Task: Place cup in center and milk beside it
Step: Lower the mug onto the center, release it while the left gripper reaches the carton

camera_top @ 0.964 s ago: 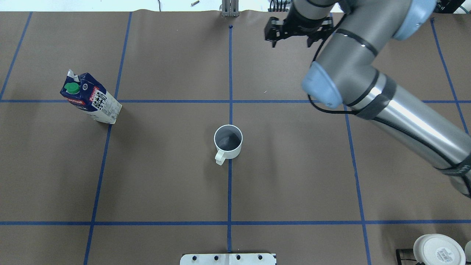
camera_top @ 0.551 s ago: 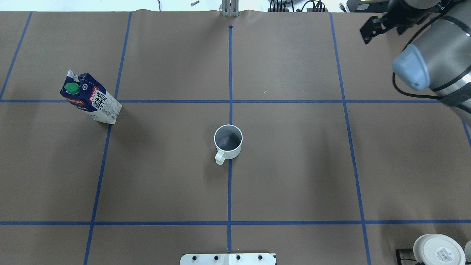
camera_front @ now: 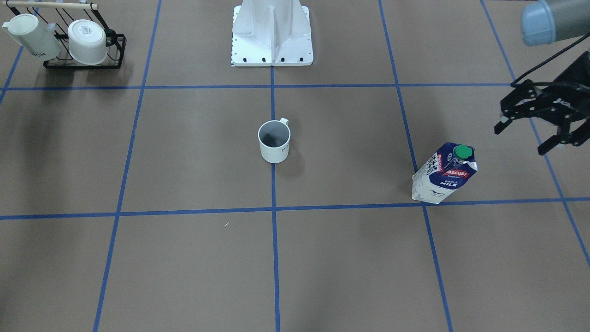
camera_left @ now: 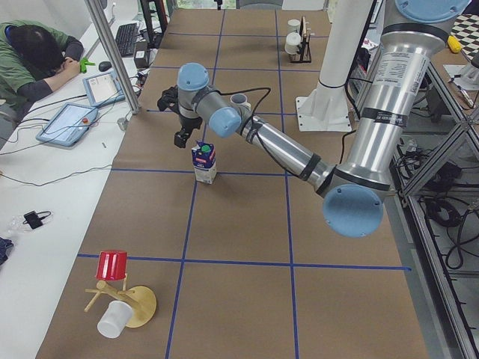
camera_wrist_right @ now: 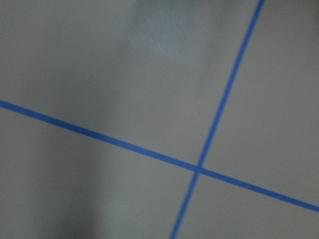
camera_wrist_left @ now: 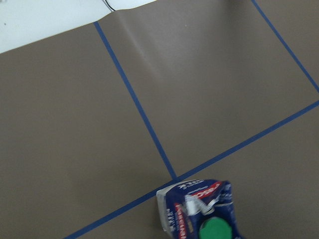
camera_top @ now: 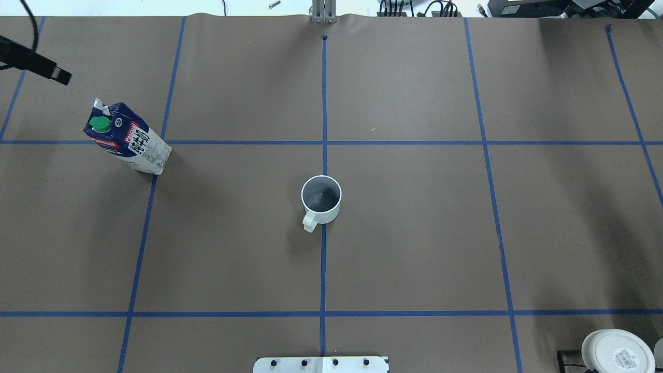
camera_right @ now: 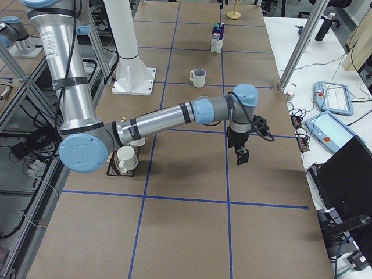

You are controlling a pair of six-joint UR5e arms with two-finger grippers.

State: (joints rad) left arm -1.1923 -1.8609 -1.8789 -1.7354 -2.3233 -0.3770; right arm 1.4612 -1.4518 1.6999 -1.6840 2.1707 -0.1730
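Next, my left gripper goes to the milk carton's top (camera_front: 459,153) (camera_wrist_left: 212,226), around the green cap, and takes hold there across both sides.
The cup (camera_top: 321,199), a small white mug with a dark grey inside, stands upright on the center (camera_top: 323,155), on the blue tape line; it also shows in the front-facing view (camera_front: 274,140). The milk (camera_top: 127,139) stands upright at the far left, well apart from the cup (camera_front: 445,174). My left gripper (camera_front: 520,140) is open and empty, hovering above and beyond the carton; one of its fingers (camera_top: 52,72) shows at the overhead view's left edge. My right gripper (camera_right: 239,152) hangs over bare table far to the right; it is open.
A black rack (camera_front: 85,64) holding two white cups stands near the robot base (camera_front: 272,32) on the right arm's side. A red cup (camera_left: 112,265) and a white cup sit on a wooden stand beyond the milk. An operator (camera_left: 34,60) sits by the table's far edge.
My right arm has swung away to the right and left the overhead view. A finger of my left gripper has come in at the top left. Cup and milk have not moved.
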